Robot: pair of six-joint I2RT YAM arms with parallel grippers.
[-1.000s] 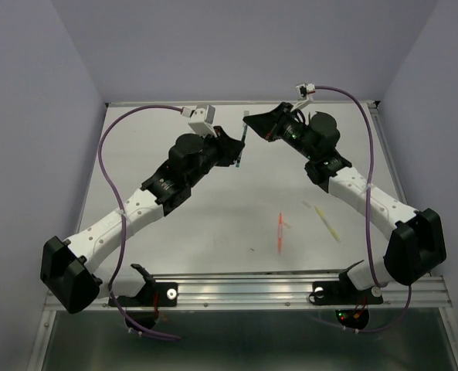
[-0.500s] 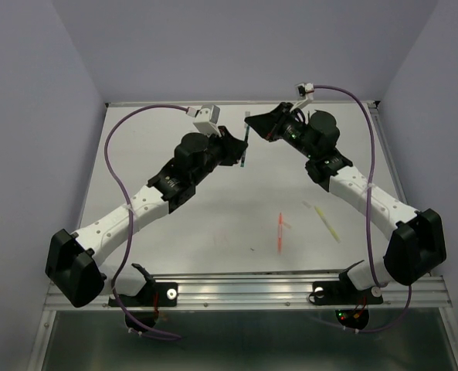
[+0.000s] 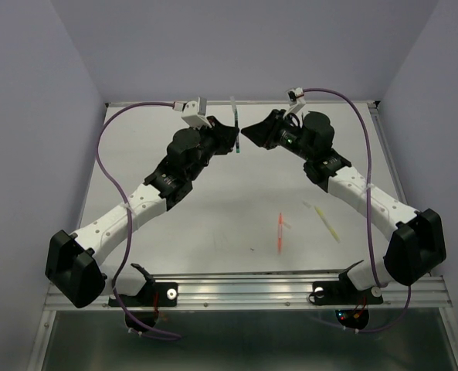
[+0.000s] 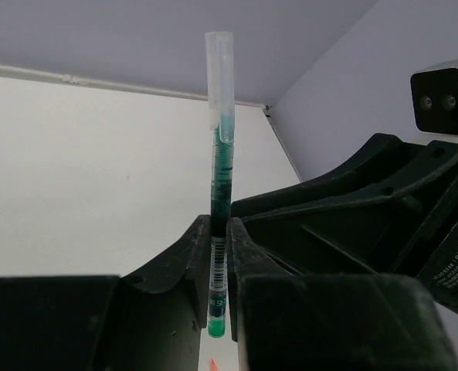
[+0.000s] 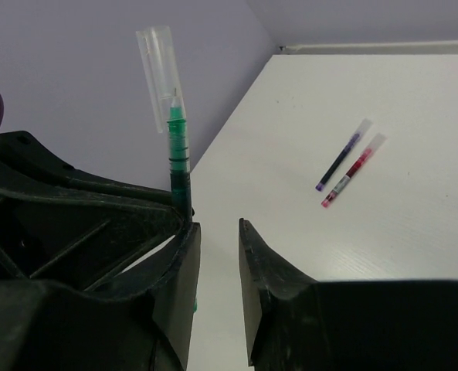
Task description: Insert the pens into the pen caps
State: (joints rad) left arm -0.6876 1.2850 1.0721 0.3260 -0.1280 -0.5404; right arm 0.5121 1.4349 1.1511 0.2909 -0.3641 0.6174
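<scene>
Next, my right gripper rises and takes the pen cap's closed end (image 5: 154,37), because the clear pen cap sits shallow and crooked on the green pen's tip.
My left gripper (image 4: 220,226) is shut on a green pen (image 4: 222,166) and holds it upright above the table. A clear pen cap (image 4: 220,73) sits over the pen's upper tip. In the top view the left gripper (image 3: 233,144) holds this pen (image 3: 235,130) at the back middle. My right gripper (image 5: 217,230) is open and empty, just right of the green pen (image 5: 179,154) and its cap (image 5: 159,62). In the top view the right gripper (image 3: 246,131) stands close beside the pen without touching it.
An orange pen (image 3: 279,232) and a pale yellow pen (image 3: 327,223) lie on the table at the front right. A dark blue pen (image 5: 341,154) and a dark red pen (image 5: 354,170) lie side by side, each with a clear end.
The left gripper has raised the green pen and moved it a little left. The right gripper has come off the pen's top and now stands open beside it.
</scene>
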